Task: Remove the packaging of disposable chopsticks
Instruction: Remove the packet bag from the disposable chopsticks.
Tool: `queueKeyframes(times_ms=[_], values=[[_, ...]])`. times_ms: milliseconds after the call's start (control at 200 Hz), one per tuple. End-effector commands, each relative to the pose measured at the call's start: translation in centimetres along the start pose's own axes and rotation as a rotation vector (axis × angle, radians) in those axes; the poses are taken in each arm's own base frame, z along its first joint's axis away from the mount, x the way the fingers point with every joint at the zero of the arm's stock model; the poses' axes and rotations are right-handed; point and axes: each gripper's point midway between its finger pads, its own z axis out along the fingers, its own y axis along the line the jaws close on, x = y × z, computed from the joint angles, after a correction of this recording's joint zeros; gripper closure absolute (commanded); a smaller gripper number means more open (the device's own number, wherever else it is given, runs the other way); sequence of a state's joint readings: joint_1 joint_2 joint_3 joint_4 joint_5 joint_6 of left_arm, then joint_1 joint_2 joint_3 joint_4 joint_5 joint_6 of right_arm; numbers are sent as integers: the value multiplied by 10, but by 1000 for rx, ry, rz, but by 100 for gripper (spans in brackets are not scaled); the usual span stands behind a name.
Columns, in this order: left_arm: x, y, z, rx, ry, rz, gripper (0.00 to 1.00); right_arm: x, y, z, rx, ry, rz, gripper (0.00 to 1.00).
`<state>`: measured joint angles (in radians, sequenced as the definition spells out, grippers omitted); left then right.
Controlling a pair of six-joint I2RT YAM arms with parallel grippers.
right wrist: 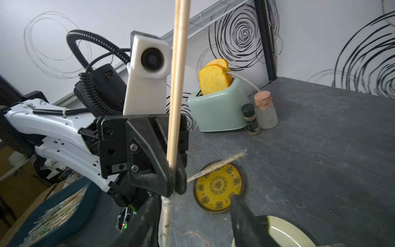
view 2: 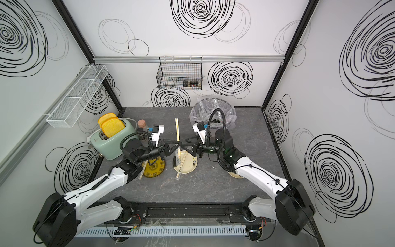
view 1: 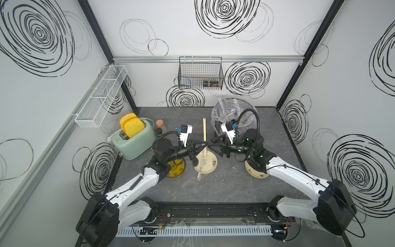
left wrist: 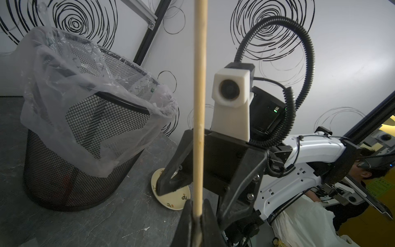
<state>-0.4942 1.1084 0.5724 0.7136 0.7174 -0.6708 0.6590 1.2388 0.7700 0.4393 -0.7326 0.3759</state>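
The packaging still covers the chopsticks just below my left gripper. My right gripper needs to pinch the packaging at its lower end (right wrist: 165,239) and pull it down.
My left gripper (view 1: 205,144) (left wrist: 197,215) is shut on a pair of disposable chopsticks (view 1: 204,128) (left wrist: 200,102), held steeply upright above the cream plate (view 1: 211,165). The sticks are bare wood above the grip. Below it the clear packaging (view 1: 200,172) (right wrist: 165,216) with dark marks still sheathes the lower end. My right gripper (view 1: 210,145) (right wrist: 196,224) faces the left one with its jaws open on either side of that sleeved part, holding nothing. A second wrapped pair (right wrist: 218,165) lies across the yellow plate (right wrist: 218,188).
A mesh bin (view 1: 230,111) with a clear liner stands behind the right arm. A green toaster (view 1: 134,139) with bread and two small jars (view 1: 159,127) sit at the back left. Another cream plate (view 1: 256,174) lies under the right arm.
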Motion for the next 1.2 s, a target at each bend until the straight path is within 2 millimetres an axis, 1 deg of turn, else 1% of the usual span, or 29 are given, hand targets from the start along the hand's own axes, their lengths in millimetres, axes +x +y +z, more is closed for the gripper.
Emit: queueKeyframes(times_ms=[0, 160, 300, 410, 540, 670, 770, 786, 846, 951, 1021, 1196], values=[[-24, -17, -4, 43, -75, 65, 100, 9, 13, 6, -103, 44, 28, 43], [-33, -19, -6, 38, -103, 78, 100, 19, 19, 13, -140, 69, 37, 44], [-34, -18, -4, 41, -102, 79, 100, 17, 28, 18, -176, 73, 28, 44], [-32, -17, -4, 38, -100, 74, 100, 15, 30, 20, -184, 75, 24, 47], [-35, -20, -5, 46, -105, 81, 100, 15, 27, 23, -187, 81, 27, 58], [-37, -23, -4, 57, -102, 84, 100, 15, 27, 27, -194, 86, 28, 75], [-37, -24, -2, 68, -93, 80, 97, 14, 26, 28, -198, 86, 26, 91], [-37, -23, -2, 69, -92, 78, 93, 13, 26, 28, -198, 84, 25, 93], [-38, -23, -2, 69, -95, 76, 85, 13, 27, 29, -200, 86, 24, 100], [-42, -21, -2, 64, -104, 75, 73, 15, 25, 29, -194, 88, 22, 100], [-48, -21, -3, 61, -113, 76, 62, 15, 25, 29, -193, 88, 15, 100], [-65, -19, -3, 59, -116, 94, 52, 17, 26, 29, -190, 92, 7, 100]])
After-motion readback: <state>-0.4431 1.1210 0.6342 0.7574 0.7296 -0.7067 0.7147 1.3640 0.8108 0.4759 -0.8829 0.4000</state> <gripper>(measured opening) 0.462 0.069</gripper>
